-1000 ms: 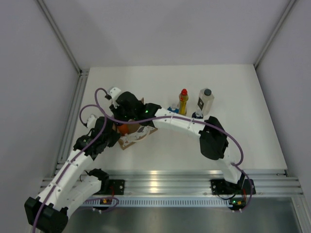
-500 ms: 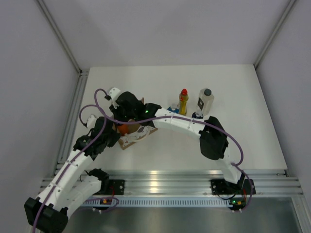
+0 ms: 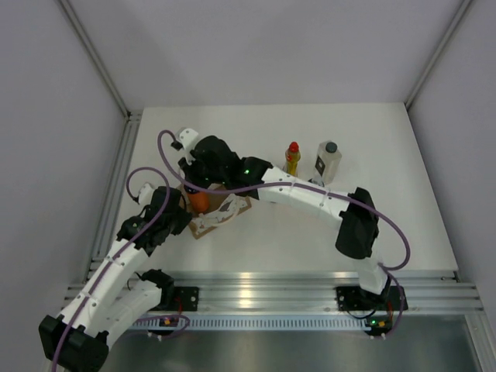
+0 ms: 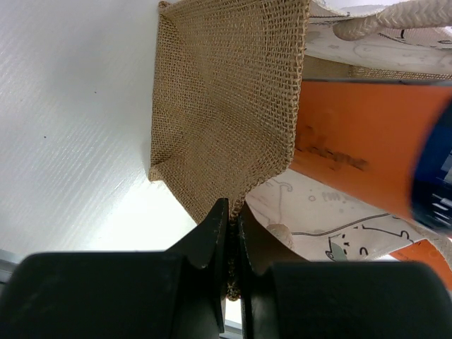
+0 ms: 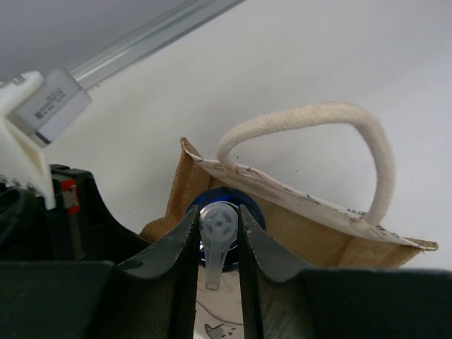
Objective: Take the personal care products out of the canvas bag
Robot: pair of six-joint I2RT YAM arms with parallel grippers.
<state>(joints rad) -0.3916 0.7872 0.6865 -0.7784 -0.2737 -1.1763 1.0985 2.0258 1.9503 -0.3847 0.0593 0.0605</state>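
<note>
Next, my right gripper sets the orange bottle with the dark blue top down on the table (image 3: pixel 335 201) just in front of the whitish square bottle.
The canvas bag (image 3: pixel 226 212) lies on the table at the left, with an orange bottle (image 3: pixel 198 201) showing in its mouth. My left gripper (image 4: pixel 232 233) is shut on the bag's woven edge (image 4: pixel 219 106); the orange bottle (image 4: pixel 367 134) with its dark blue shoulder is beside it. My right gripper (image 5: pixel 217 226) is over the bag (image 5: pixel 318 229), its jaws closed on the clear pump top of the orange bottle (image 5: pixel 253 210). The yellow bottle with a red cap (image 3: pixel 292 158) and the whitish square bottle (image 3: pixel 328 163) stand on the table to the right.
The bag's white rope handle (image 5: pixel 318 113) loops up behind my right fingers. An aluminium rail (image 3: pixel 116 186) runs along the table's left edge, close to the bag. Both arms crowd together over the bag.
My right arm has risen, bringing its gripper higher over the bag's mouth. The left arm and the two standing bottles have not moved.
</note>
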